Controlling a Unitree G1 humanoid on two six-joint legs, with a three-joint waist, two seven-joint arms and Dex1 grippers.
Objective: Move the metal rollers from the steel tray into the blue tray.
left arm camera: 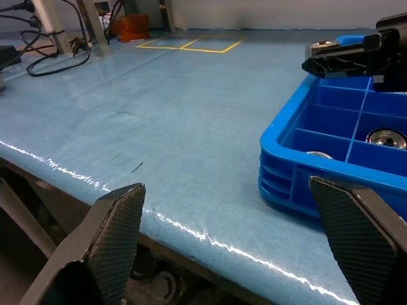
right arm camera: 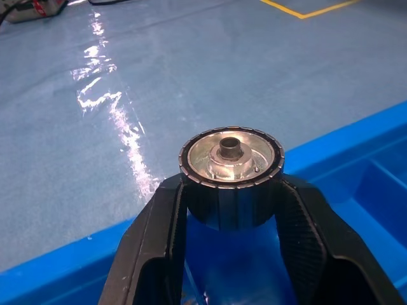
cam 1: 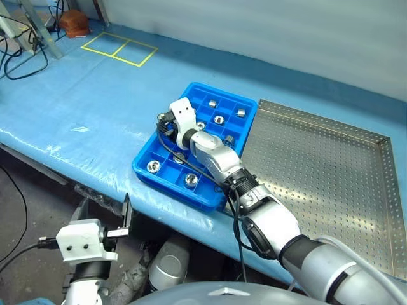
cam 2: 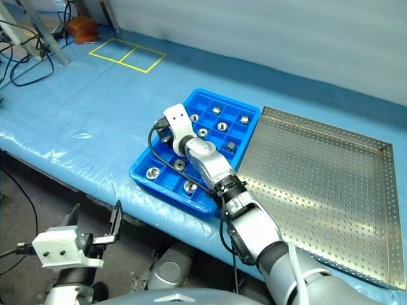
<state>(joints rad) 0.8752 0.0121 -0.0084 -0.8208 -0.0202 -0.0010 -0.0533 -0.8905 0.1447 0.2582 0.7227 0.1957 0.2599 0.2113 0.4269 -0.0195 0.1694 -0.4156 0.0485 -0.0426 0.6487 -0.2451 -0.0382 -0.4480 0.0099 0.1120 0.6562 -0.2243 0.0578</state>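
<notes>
The right gripper will release the metal roller in the blue tray's middle compartment (cam 1: 168, 136) along the edge opposite the steel tray.
My right gripper (cam 1: 164, 124) is shut on a metal roller (right arm camera: 230, 155), a shiny silver face with a centre hub and a dark knurled rim. It holds the roller just above the left side of the blue tray (cam 1: 143, 171). Several more metal rollers (cam 1: 191, 180) lie in separate compartments of that tray. The steel tray (cam 1: 318, 165) lies right beside the blue one, on its right. My left gripper (left arm camera: 235, 210) is open and level, low in front of the table's front edge, left of the blue tray (left arm camera: 286, 136).
The trays rest on a blue-covered table (cam 1: 95, 108) whose front edge runs just ahead of my left gripper. Yellow tape squares (cam 1: 121, 47), black cables (cam 1: 25, 57) and an orange-brown object (cam 1: 75, 24) sit at the far left.
</notes>
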